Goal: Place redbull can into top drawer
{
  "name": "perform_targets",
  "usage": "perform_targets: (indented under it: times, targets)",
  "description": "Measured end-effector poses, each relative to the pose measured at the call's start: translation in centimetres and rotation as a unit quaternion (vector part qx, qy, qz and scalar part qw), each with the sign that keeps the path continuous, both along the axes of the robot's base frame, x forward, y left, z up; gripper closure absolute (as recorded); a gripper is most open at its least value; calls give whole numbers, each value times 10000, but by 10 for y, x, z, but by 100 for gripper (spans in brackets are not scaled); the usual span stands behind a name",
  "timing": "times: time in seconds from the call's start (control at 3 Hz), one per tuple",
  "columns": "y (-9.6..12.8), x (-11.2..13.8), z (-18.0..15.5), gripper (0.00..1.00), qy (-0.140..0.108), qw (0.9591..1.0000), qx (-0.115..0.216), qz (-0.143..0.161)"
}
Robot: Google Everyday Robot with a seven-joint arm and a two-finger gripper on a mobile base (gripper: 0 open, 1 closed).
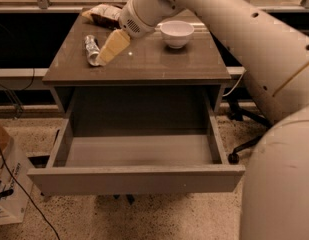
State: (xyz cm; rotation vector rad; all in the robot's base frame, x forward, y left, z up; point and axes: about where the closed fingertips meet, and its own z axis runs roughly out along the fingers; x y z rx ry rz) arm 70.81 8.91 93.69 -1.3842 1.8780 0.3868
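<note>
The redbull can's body [92,50], on the table top near the snack bag, is the next place my gripper needs to go to and close on.
The redbull can [91,49] lies on its side on the left part of the brown table top [154,64]. My gripper [111,48] hangs just right of the can, its cream fingers pointing down-left and their tips overlapping the can's right edge. The top drawer [136,178] is pulled wide open below the table top, and its inside is bare. My arm reaches in from the upper right and fills the right side of the view.
A white bowl [177,33] stands at the back right of the table top. A crinkled snack bag [101,14] lies at the back left. A cardboard box [6,184] and cables sit on the floor at left. A chair base [242,146] shows at right.
</note>
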Motion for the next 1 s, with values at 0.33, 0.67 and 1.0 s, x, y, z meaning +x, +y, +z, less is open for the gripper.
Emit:
perform_targets:
  times: [0.33, 0.67, 1.0]
  targets:
    - [46, 45, -23, 0, 198, 9995, 244, 95]
    - [69, 70, -40, 0, 350, 9987, 349, 107]
    - [86, 88, -65, 0, 628, 9970, 451, 31]
